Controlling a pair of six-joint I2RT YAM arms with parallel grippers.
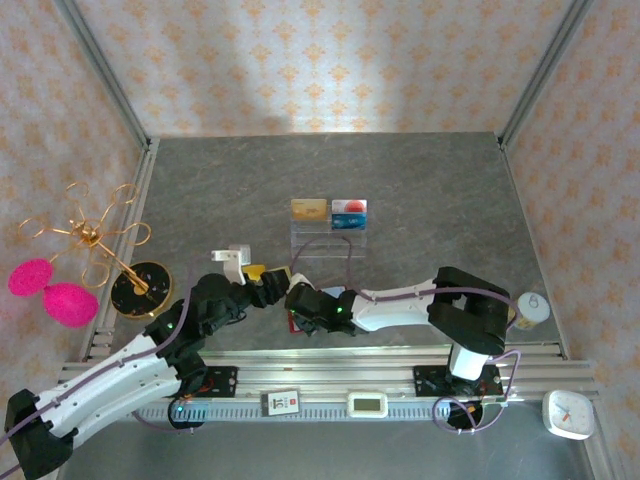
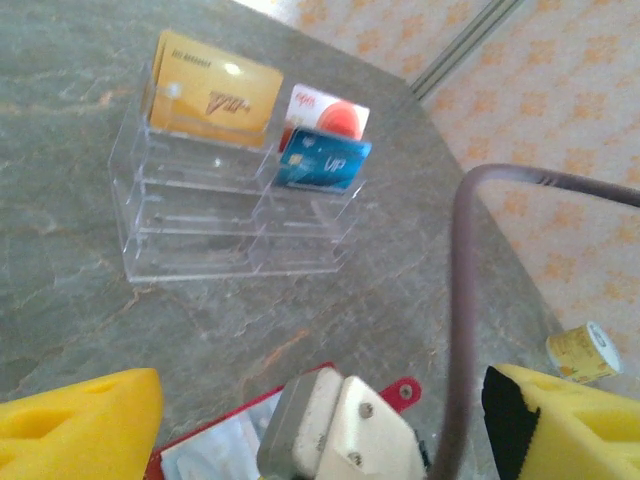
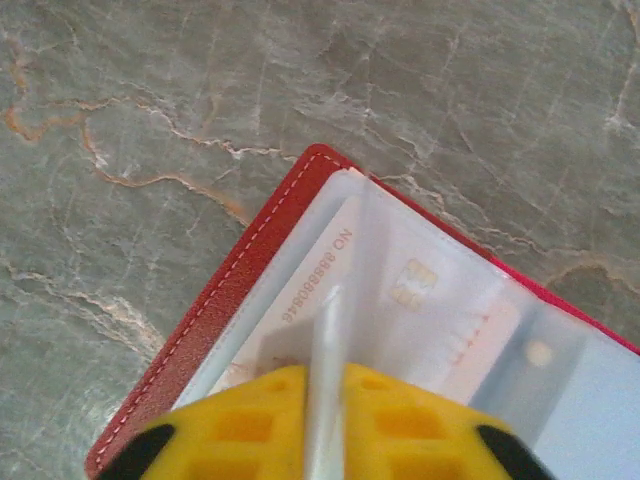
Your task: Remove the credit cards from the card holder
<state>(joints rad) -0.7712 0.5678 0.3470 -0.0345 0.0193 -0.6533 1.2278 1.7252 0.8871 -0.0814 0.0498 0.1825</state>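
I am pinching the clear sleeve above the pale card with my right gripper, so I should take the card with it by its inner edge [image 3: 492, 350] while my left gripper steadies the holder.
The red card holder [image 3: 225, 300] lies open on the grey table, near the front middle [image 1: 294, 323]. Its clear sleeves show a pale credit card [image 3: 420, 290] with a chip and a printed number, still inside a sleeve. My right gripper [image 3: 325, 375] is shut on a thin clear sleeve page that stands up edge-on between its yellow fingers; it sits over the holder [image 1: 300, 300]. My left gripper [image 2: 320, 400] hangs open and wide just left of it [image 1: 268, 277]. Between its fingers I see the right gripper's body and the holder's red tab [image 2: 403, 391].
A clear acrylic stand [image 1: 328, 240] behind the holder carries a gold card, a white-red card [image 2: 215, 95] and a blue card [image 2: 325, 140]. A gold wire ornament on a black base [image 1: 140, 288] with pink puffs stands left. A small cup [image 1: 530, 308] stands right, beside a white clock [image 1: 568, 413].
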